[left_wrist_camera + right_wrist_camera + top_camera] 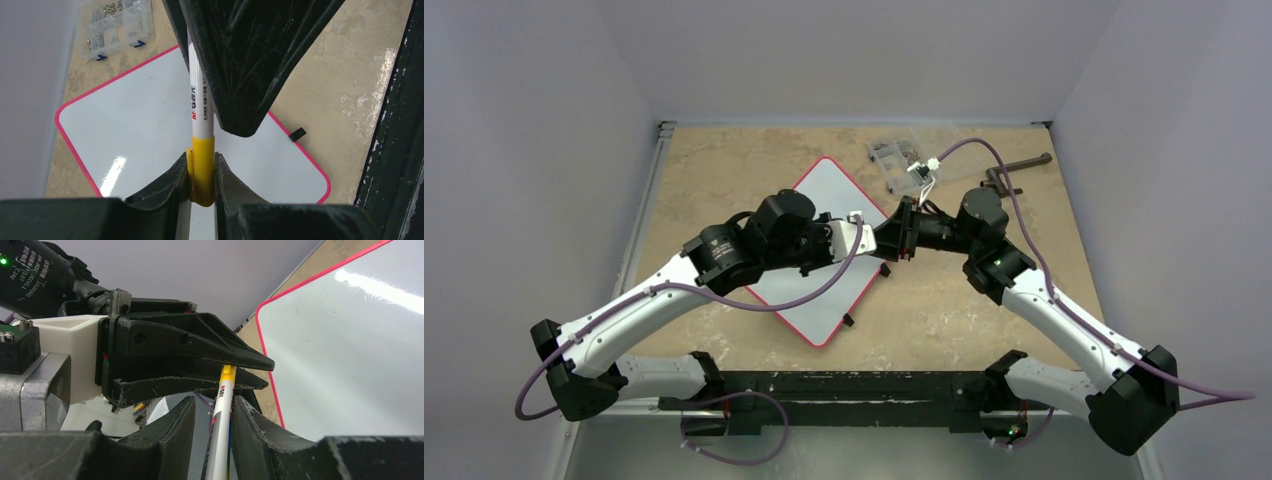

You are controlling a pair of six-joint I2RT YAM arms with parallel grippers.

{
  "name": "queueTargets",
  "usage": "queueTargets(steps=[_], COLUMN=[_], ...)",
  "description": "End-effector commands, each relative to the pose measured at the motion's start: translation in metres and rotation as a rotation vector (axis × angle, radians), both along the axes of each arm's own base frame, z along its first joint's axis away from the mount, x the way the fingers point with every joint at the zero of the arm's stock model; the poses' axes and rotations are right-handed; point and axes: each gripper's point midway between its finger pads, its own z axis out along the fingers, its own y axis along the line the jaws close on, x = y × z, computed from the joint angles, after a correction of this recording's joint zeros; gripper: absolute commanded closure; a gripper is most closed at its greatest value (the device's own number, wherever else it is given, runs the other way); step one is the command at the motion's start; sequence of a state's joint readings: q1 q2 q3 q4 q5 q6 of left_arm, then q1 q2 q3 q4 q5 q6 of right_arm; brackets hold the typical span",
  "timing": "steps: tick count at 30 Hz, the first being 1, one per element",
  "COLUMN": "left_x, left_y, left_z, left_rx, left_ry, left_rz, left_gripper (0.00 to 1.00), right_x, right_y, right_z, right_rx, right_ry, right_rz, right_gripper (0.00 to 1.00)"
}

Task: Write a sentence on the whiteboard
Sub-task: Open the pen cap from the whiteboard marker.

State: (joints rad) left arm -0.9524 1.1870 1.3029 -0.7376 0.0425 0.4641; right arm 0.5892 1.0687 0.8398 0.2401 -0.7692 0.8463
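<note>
My left gripper is going to release the yellow cap on the bare table point(921, 314) point(329, 44) next to the black tabs of the whiteboard.
The whiteboard point(829, 195) lies diagonally on the table, white with a red rim point(140, 115) point(350, 355). Its visible surface is blank, and the sentence is not in view. Both grippers meet above the board's right corner. My left gripper point(867, 238) point(202, 162) is shut on the yellow cap point(202, 172) of a white marker point(199, 105). My right gripper point(894, 235) point(214, 405) faces it, jaws around the marker's white barrel point(220, 425). The barrel rests against one finger, with a gap to the other.
A clear plastic parts box point(904, 160) point(117, 22) stands behind the board, with a dark tool point(1014, 170) at the back right. Small black tabs point(848, 320) point(297, 134) stick out from the board's near right edge. Grey walls enclose the table.
</note>
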Motion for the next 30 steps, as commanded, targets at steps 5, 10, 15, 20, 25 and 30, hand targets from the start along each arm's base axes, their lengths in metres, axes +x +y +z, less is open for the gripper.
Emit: queueTargets(steps=[5,10,15,20,25,30], left_x=[-0.010,-0.010,-0.009,-0.009,-0.010,-0.004], left_y=[-0.012,-0.014,-0.015,-0.015,-0.014,-0.008], left_z=[0.010,0.008,0.008,0.009,0.010,0.008], left_rx=[-0.051,-0.048,-0.047,-0.050,-0.054,-0.050], left_ry=[-0.011,-0.018,-0.023,-0.025,-0.031,-0.058], left_rz=[-0.057,-0.057,-0.054,-0.055,-0.052,-0.016], left_gripper=[1.00,1.00,1.00,1.00,1.00,1.00], right_x=[0.007,0.008,0.008,0.008,0.008,0.015], right_y=[0.001,0.002,0.003,0.005,0.004,-0.008], right_z=[0.026,0.022,0.018,0.015,0.012,0.009], right_rx=[0.029,0.017,0.010,0.004,-0.001,-0.053], right_ry=[-0.081,-0.075,-0.068,-0.064,-0.061,-0.066], right_rz=[-0.044,-0.047,-0.045,-0.042,-0.052,-0.154], right_gripper=[0.65,0.68,0.73,0.84,1.00,1.00])
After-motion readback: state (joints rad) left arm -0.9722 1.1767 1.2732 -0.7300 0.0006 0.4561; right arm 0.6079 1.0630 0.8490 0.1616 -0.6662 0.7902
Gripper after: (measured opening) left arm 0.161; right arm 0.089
